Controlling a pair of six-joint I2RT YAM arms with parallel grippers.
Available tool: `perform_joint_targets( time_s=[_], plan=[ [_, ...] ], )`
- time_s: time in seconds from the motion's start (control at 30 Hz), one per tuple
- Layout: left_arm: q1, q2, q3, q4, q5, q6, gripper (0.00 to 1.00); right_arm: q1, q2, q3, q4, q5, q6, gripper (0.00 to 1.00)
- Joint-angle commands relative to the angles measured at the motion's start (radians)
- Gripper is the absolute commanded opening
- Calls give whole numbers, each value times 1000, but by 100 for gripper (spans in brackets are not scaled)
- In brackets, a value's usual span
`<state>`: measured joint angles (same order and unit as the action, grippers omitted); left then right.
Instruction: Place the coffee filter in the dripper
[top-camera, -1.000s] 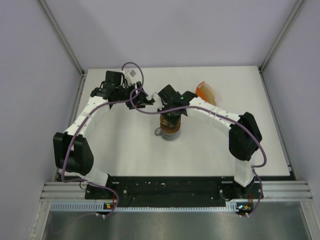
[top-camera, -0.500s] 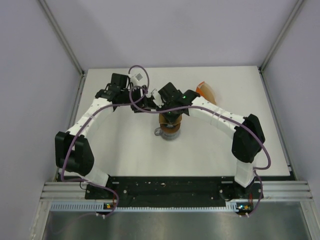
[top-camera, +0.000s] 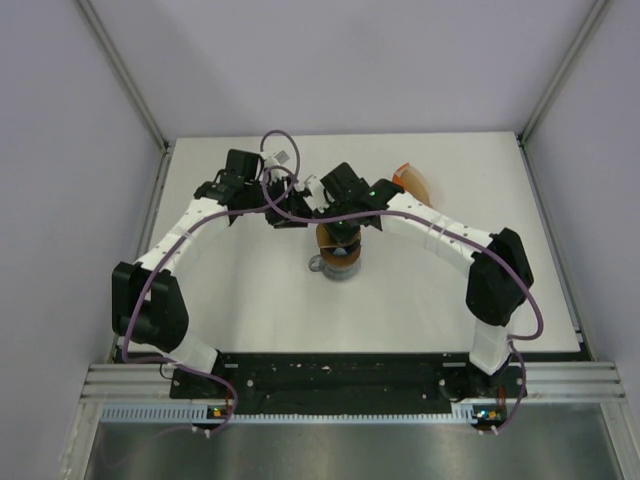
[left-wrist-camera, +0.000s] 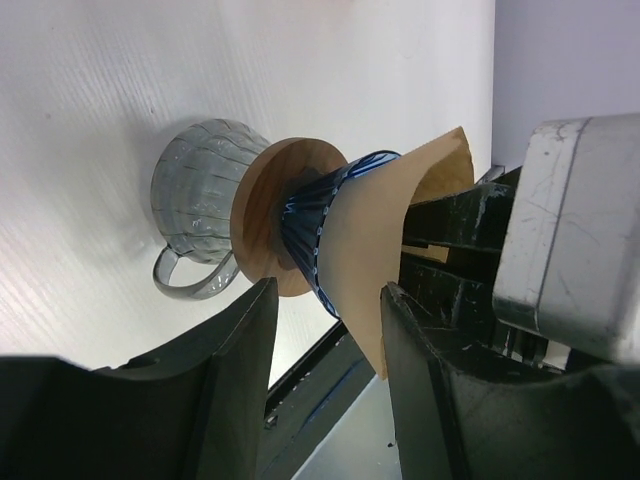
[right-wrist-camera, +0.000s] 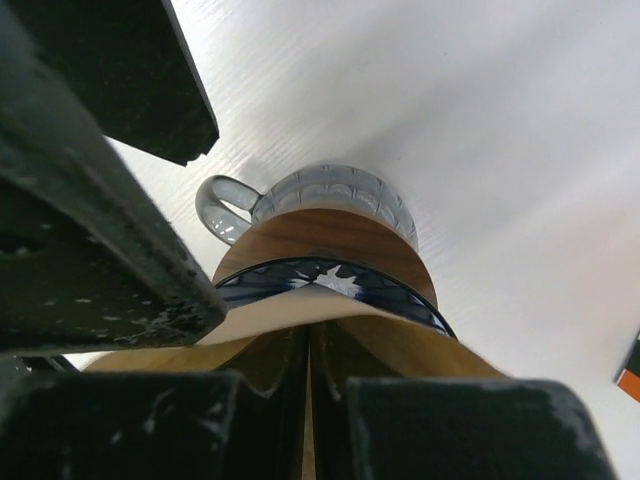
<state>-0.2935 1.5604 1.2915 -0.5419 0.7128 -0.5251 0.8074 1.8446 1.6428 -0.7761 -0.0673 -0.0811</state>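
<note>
The coffee filter sits too shallow over the dripper's rim, so my right gripper will open, take the coffee filter's edge (left-wrist-camera: 364, 325) beside the dripper and push it in.
The blue dripper (left-wrist-camera: 312, 226) sits in a flat brown ring (left-wrist-camera: 265, 215) on a grey glass handled cup (left-wrist-camera: 198, 185) at mid table (top-camera: 338, 262). My right gripper (right-wrist-camera: 308, 395) is shut on the tan coffee filter (right-wrist-camera: 335, 312) and holds it just above the dripper's ribbed mouth (right-wrist-camera: 335, 277). The filter's lower edge overlaps the rim. In the left wrist view the filter (left-wrist-camera: 385, 235) hangs beside the dripper, with its corner between the fingers of my open left gripper (left-wrist-camera: 325, 335). I cannot tell whether they touch it. In the top view the two grippers (top-camera: 292, 208) (top-camera: 337, 228) nearly meet.
The orange printed packet of filters (top-camera: 412, 183) lies at the back right, behind the right arm. Grey walls close in the white table (top-camera: 250, 290) on three sides. The left arm's purple cable (top-camera: 275, 160) loops above its wrist.
My left gripper has moved right, up to the right gripper and the filter. The right gripper has shifted slightly back, still holding the filter over the dripper.
</note>
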Motion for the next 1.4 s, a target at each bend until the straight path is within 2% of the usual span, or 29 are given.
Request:
perform_joint_targets(
  time_s=[0.0, 0.43, 0.63, 0.8, 0.9, 1.13, 1.37],
  plan=[
    [-10, -20, -8, 39, 27, 7, 51, -25, -56, -49, 107, -55, 27, 0],
    [-33, -19, -64, 79, 7, -3, 50, -33, -36, -95, 136, -81, 37, 0],
    [-45, 4, -49, 80, -22, -1, 43, -34, -38, -109, 138, -86, 40, 0],
    [-53, 4, -60, 82, -38, 7, 29, -34, -70, -97, 138, -86, 38, 0],
    [-59, 4, -60, 82, -39, 13, 25, -34, -108, -71, 138, -78, 34, 1],
    [-59, -2, -49, 71, -58, 31, 15, -42, -174, -29, 135, -94, 17, 15],
    [-61, -6, -47, 63, -67, 40, 15, -56, -240, -38, 123, -135, -2, 24]
  ],
)
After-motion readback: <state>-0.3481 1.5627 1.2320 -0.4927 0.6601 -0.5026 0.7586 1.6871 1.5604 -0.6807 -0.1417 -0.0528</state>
